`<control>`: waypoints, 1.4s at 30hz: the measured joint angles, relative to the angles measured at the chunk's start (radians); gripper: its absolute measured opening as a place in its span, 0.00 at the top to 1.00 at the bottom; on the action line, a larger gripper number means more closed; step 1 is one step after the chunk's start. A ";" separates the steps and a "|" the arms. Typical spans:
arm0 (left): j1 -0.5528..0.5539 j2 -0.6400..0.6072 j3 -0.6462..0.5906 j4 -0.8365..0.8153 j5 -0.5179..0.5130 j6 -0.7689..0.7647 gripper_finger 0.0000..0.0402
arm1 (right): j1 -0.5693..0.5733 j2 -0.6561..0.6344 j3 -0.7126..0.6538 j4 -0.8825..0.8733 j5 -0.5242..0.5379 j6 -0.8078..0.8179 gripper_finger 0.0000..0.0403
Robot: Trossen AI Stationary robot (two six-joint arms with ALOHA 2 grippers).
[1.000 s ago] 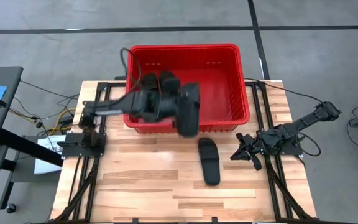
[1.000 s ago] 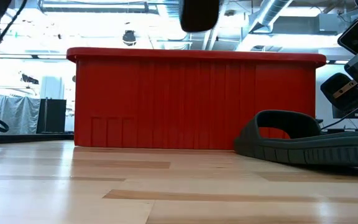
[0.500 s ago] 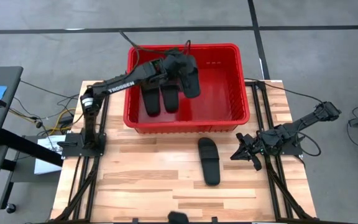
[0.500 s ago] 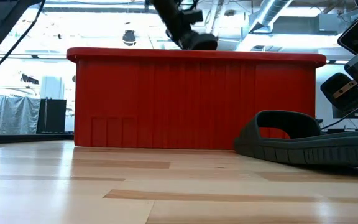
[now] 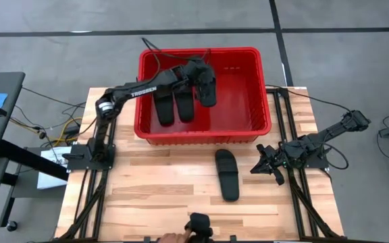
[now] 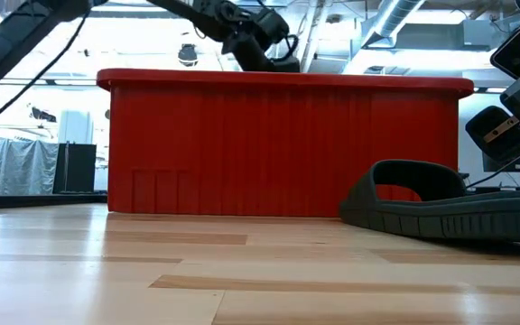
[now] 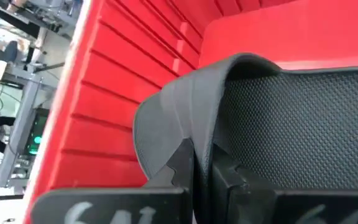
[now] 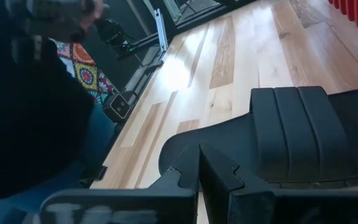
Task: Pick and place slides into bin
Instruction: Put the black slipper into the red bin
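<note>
Next, I release my left gripper's slide on the red bin's bottom, beside the black slides [image 5: 208, 98] lying there.
The red bin [image 5: 242, 94] stands at the table's far middle. Two black slides [image 5: 162, 108] [image 5: 184, 104] lie side by side on its floor. My left gripper [image 5: 194, 69] reaches into the bin from the left and is shut on a third slide [image 5: 208, 88], just right of those two. In the low view the gripper [image 6: 260, 50] shows above the rim and the slide is hidden. A fourth slide [image 5: 227, 174] lies sole down on the table in front of the bin. My right gripper [image 5: 256, 165] is shut and empty just right of it. My left gripper pinches the side edge of the slide's strap [image 7: 178, 146] between its two fingers. The fingers slant down into the bin from its far left. The slide hangs tilted below the gripper inside the bin; whether its lower end touches the floor I cannot tell.
A person's hand [image 5: 171, 237] with a dark object [image 5: 198, 224] shows at the table's near edge; a person in dark clothes [image 8: 30, 112] stands beyond it. The bin's right half is bare. Bare wood lies left of the loose slide [image 6: 441, 212].
My left gripper has carried the slide from above the bin's near wall toward the far edge and then down, so the slide has sunk below the rim. A person's hand with a dark object has come in at the near edge.
</note>
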 joint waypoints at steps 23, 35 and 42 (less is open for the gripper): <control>0.001 0.191 0.005 0.075 0.032 0.013 1.00 | 0.000 0.000 0.000 0.000 0.001 0.000 1.00; 0.006 0.206 0.004 0.085 0.032 0.014 1.00 | 0.000 0.000 0.000 0.000 0.001 0.000 1.00; 0.012 0.255 0.005 0.102 0.024 0.041 1.00 | 0.000 0.000 0.000 0.000 0.000 0.000 1.00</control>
